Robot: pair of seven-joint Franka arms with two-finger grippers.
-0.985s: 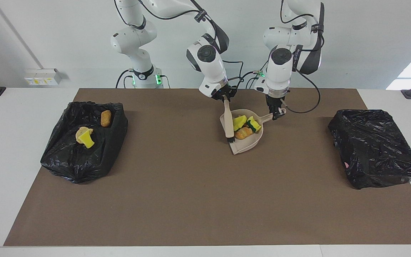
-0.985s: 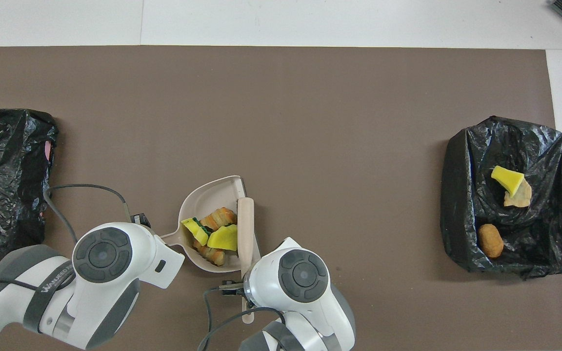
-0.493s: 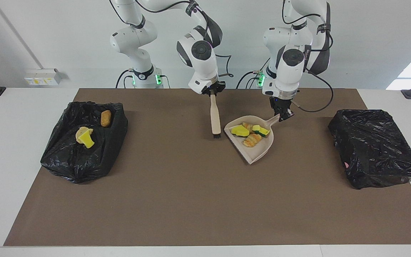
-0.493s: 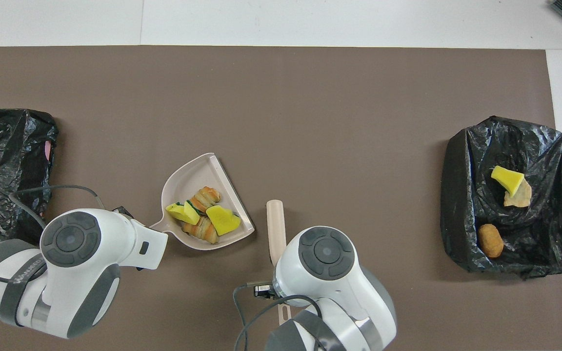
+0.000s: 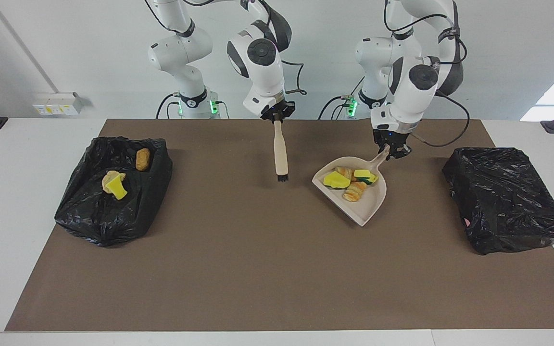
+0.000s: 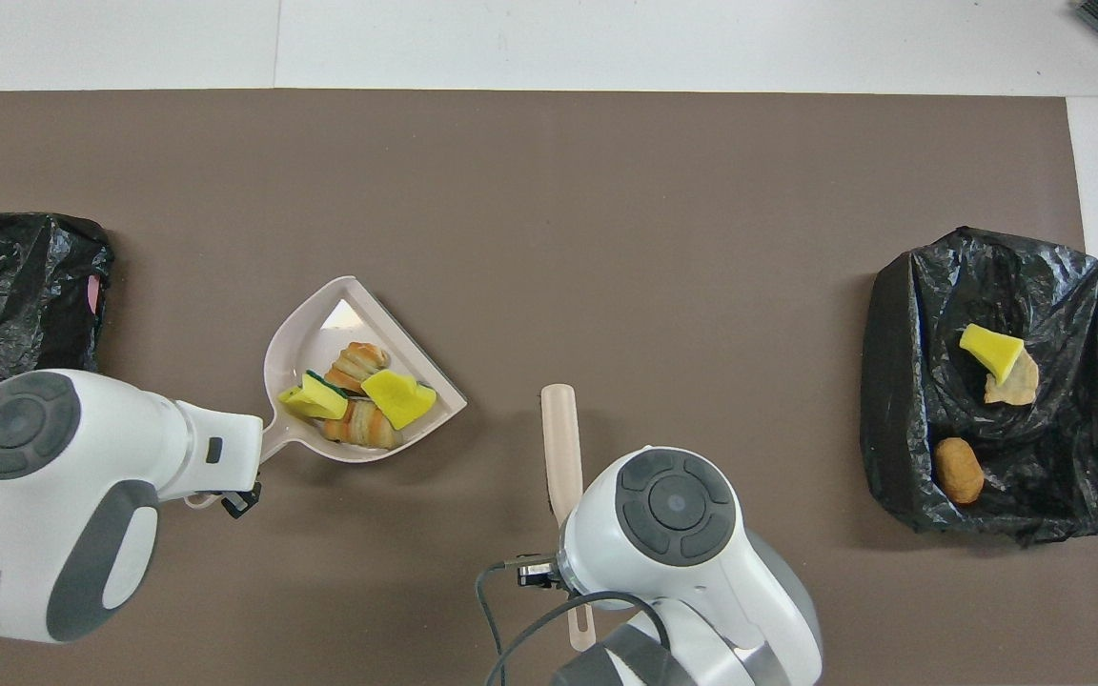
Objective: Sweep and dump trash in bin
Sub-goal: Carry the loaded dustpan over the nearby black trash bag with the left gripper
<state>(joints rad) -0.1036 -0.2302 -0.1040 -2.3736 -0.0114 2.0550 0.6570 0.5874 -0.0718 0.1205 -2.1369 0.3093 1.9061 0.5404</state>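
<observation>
My right gripper needs to put down the beige brush, now hanging over the mat's middle, and let go of it on the brown mat [image 6: 495, 572] just beside its fingers, toward the dustpan.
A beige dustpan [image 5: 366, 211] [image 6: 318, 322] hangs over the mat, between its middle and the left arm's end. My left gripper [image 5: 388, 153] is shut on its handle. The trash [image 5: 349, 184] [image 6: 358, 402] in the pan is yellow sponge wedges and orange-striped pastries. My right gripper [image 5: 277, 118] is shut on the beige brush [image 5: 281, 154] [image 6: 559, 433], which hangs bristles down over the middle of the mat. An open black-bagged bin [image 5: 95, 226] [image 6: 902, 400] at the right arm's end holds a yellow wedge and two tan lumps [image 5: 115, 184].
A second black-bagged bin [image 5: 503, 197] [image 6: 6, 286] stands at the left arm's end, beside the dustpan. The brown mat [image 5: 258, 269] covers most of the white table.
My left gripper has lifted the loaded dustpan and carried it toward the bin at the left arm's end. My right gripper has raised the brush out of the pan and drawn it away.
</observation>
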